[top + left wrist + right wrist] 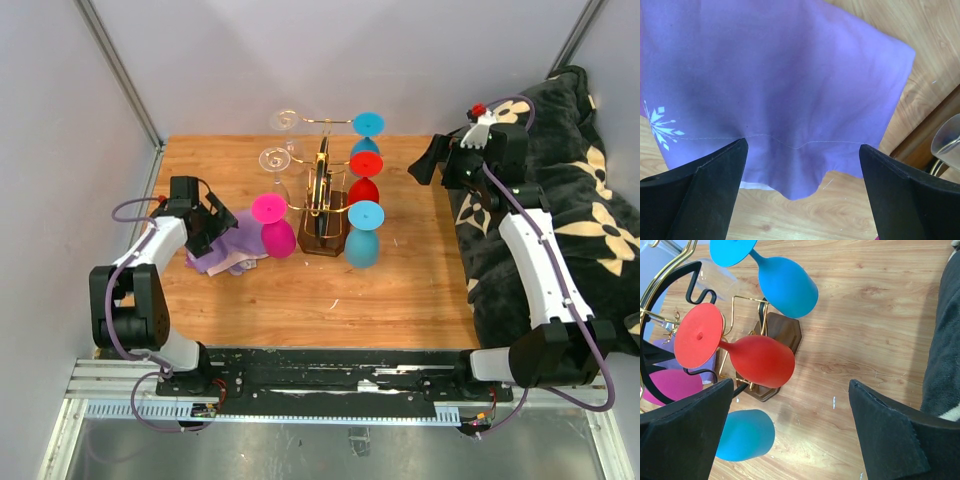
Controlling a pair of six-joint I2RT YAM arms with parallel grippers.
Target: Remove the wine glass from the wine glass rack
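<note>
Next, I move my right gripper to the edge of the red glass's round foot (pixel 380 163) (pixel 701 358), on top of the upside-down glass, and close it there.
The wine glass rack (pixel 322 200), gold wire on a dark brown base (pixel 322 243), stands mid-table. Glasses hang on it upside down: a blue one (pixel 363 240), a red one (pixel 364 178) and a second blue one (pixel 369 125) on its right, a pink one (pixel 274 228) and two clear ones (pixel 275 162) on its left. My right gripper (pixel 425 165) is open and empty to the right of the rack; its view shows the red glass (pixel 757 360) just beyond its open fingers (pixel 790 430). My left gripper (pixel 215 225) is open and empty over a purple cloth (pixel 780 75), left of the pink glass.
The purple cloth (pixel 232 248) lies on the wooden table (pixel 400 290) beside the rack's left side. A black flowered blanket (pixel 545 200) covers the table's right edge. White walls enclose the back and the left. A clear glass (pixel 950 142) shows at the left wrist view's right edge.
</note>
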